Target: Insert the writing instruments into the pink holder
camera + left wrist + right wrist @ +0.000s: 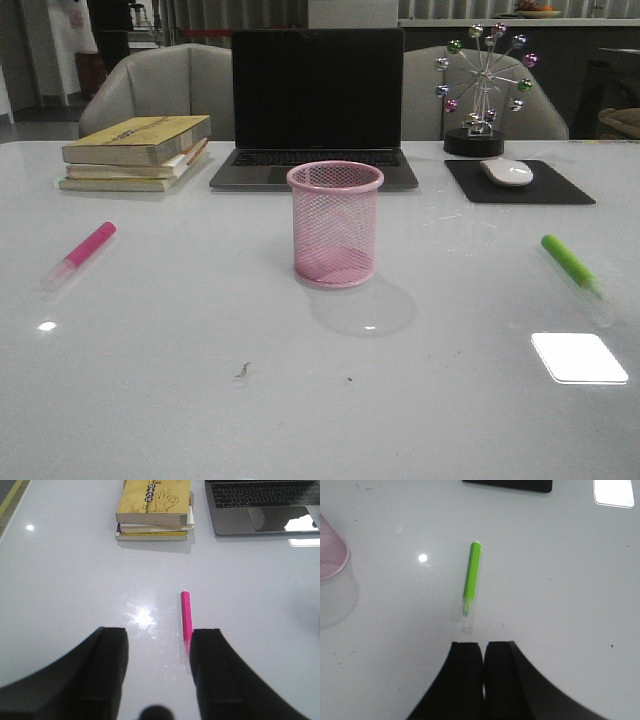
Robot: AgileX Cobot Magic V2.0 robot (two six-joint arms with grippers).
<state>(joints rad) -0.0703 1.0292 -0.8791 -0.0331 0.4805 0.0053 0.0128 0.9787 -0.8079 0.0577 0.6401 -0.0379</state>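
The robot's right gripper should next move to the middle of the green marker's body (569, 263) (471, 574), between the marker's bare end and its clear cap, and close there.
The pink holder (335, 224) stands upright and empty at the table's middle; a part of it (331, 550) shows in the right wrist view. A magenta marker (80, 254) lies flat on the left of the table, a green marker (574, 267) lies flat on the right. My left gripper (159, 637) is open above the table, and the magenta marker (186, 617) runs beside the inner edge of one finger (212, 675), its clear cap partly hidden by it. My right gripper (483, 647) is shut with nothing in it, just short of the green marker (471, 583). Neither arm shows in the front view.
A stack of books (135, 152) sits at the back left, an open laptop (315, 105) behind the holder. A white mouse (507, 171) rests on a black pad (520, 183) at the back right, beside a ball-wheel ornament (480, 90).
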